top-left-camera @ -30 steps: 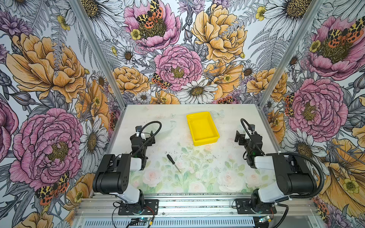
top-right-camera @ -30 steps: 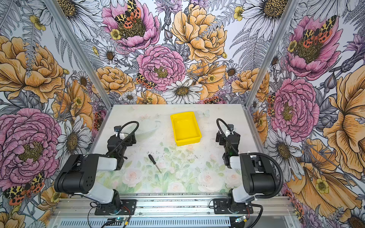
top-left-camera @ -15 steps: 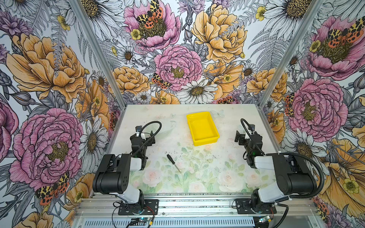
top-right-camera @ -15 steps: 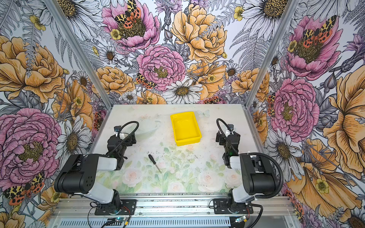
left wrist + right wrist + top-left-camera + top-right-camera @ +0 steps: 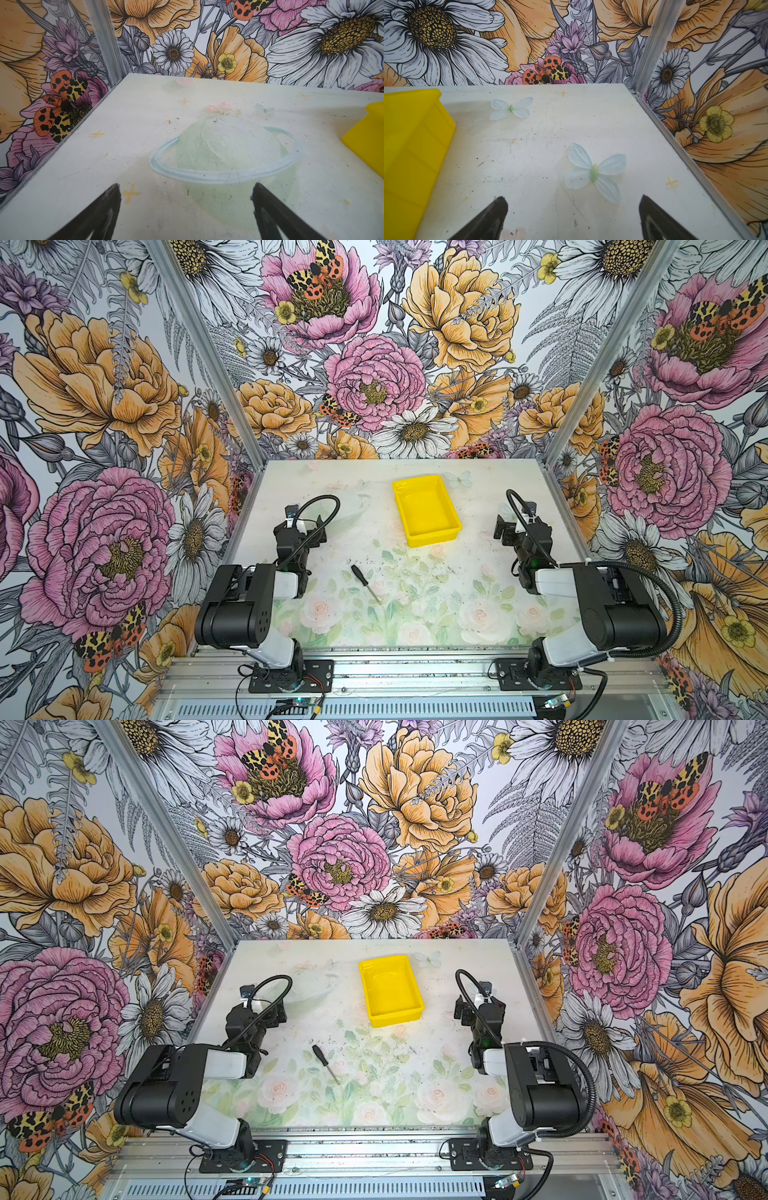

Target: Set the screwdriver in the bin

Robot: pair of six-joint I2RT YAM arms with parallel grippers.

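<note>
The left gripper should next move to the middle of the screwdriver's black handle [image 5: 360,574], in front of the yellow bin, and close there.
The screwdriver [image 5: 365,584] [image 5: 325,1064], black-handled with a thin silver shaft, lies flat on the tabletop in both top views, near the front centre and handle end toward the back. The yellow bin [image 5: 436,540] [image 5: 395,1020] sits behind it, right of centre, and looks empty. My left gripper [image 5: 186,187] [image 5: 305,531] is open over bare table, left of the screwdriver and farther back. My right gripper [image 5: 572,199] [image 5: 513,529] is open too, right of the bin. An edge of the bin shows in the left wrist view [image 5: 369,141] and the right wrist view [image 5: 411,145]. The screwdriver shows in neither wrist view.
Flower-printed walls [image 5: 374,377] with metal corner posts [image 5: 582,393] close the table on three sides. The tabletop [image 5: 415,605] is printed with flowers, butterflies and a ringed planet, and also carries small yellow crosses and dark specks. Both arm bases stand on a rail [image 5: 415,672] at the front edge.
</note>
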